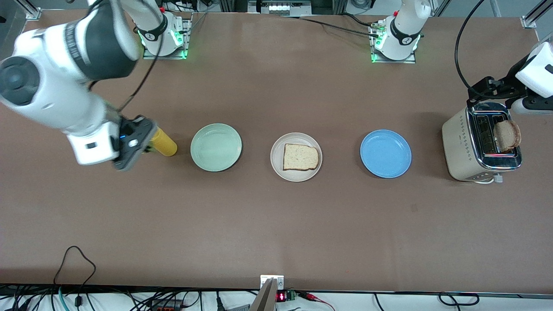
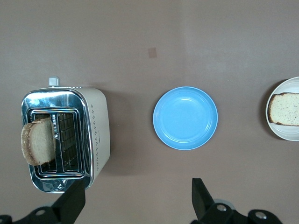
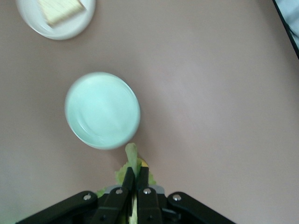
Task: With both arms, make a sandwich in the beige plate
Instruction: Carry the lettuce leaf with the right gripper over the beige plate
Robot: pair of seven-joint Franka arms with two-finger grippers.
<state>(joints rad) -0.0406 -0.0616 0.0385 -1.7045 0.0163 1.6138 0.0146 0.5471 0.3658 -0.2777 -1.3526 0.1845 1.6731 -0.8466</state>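
Note:
The robot's right gripper should release the green lettuce leaf on top of the bread slice (image 1: pixel 303 166) that lies on the beige plate.
The beige plate (image 1: pixel 296 170) lies mid-table with one bread slice (image 1: pixel 301 157) on it; both also show in the right wrist view (image 3: pixel 70 28) and the left wrist view (image 2: pixel 286 133). A second bread slice (image 1: pixel 507 135) stands in the toaster (image 1: pixel 460 147) at the left arm's end, also seen in the left wrist view (image 2: pixel 38 141). My right gripper (image 3: pixel 138 175) is shut on a green lettuce leaf (image 3: pixel 132 156), up beside the mint-green plate (image 1: pixel 216 147), by a yellow container (image 1: pixel 164 143). My left gripper (image 2: pixel 135 200) is open and empty, above the toaster.
A blue plate (image 1: pixel 386 153) lies between the beige plate and the toaster, also in the left wrist view (image 2: pixel 185 117). The mint-green plate shows in the right wrist view (image 3: pixel 102 110). Cables run along the table's front edge.

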